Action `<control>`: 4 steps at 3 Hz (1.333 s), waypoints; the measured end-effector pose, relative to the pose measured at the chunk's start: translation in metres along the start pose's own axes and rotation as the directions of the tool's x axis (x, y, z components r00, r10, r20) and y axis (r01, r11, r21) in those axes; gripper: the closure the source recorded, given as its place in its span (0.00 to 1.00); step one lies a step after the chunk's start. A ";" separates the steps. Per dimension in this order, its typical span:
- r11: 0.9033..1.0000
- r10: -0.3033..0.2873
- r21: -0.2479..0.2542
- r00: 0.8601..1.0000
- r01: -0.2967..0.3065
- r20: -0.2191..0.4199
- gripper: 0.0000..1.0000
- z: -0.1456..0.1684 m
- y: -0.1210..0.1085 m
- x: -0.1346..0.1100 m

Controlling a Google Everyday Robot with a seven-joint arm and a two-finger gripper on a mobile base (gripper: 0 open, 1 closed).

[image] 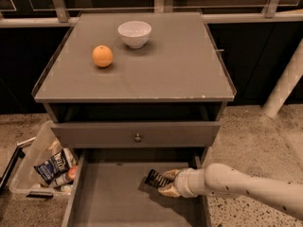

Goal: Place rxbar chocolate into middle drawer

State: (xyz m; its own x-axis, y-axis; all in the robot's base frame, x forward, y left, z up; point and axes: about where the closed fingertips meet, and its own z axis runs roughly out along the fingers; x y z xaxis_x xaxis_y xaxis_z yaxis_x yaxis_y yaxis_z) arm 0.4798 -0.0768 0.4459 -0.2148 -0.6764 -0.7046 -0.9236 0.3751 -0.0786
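I need to let go of the rxbar chocolate on the middle drawer's grey bottom (155, 189), just off centre toward my arm.
The rxbar chocolate (155, 178) is a small black bar with white lettering, held in my gripper (165, 182) over the right part of the open middle drawer (109, 197). My arm (241, 188) reaches in from the right, and the gripper's fingers are shut on the bar's right end. The bar is tilted and hovers just above the drawer's flat grey floor, casting a shadow on it.
The closed drawer front with a round knob (138, 137) is above the open drawer. On the cabinet top sit a white bowl (134, 33) and an orange (102, 56). A clear bin (35, 164) with a blue-and-white snack bag (56, 164) stands on the floor at left.
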 end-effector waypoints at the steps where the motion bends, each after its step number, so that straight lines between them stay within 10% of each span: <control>1: 1.000 -0.028 0.009 0.999 0.028 0.034 1.00 0.020 0.002 0.011; 4: 0.998 -0.046 -0.028 0.997 0.048 0.056 1.00 0.065 0.004 0.044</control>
State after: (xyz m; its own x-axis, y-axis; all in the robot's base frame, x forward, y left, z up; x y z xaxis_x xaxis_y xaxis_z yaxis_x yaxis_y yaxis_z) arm 0.4874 -0.0639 0.3681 -0.1539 -0.6565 -0.7384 -0.9414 0.3245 -0.0923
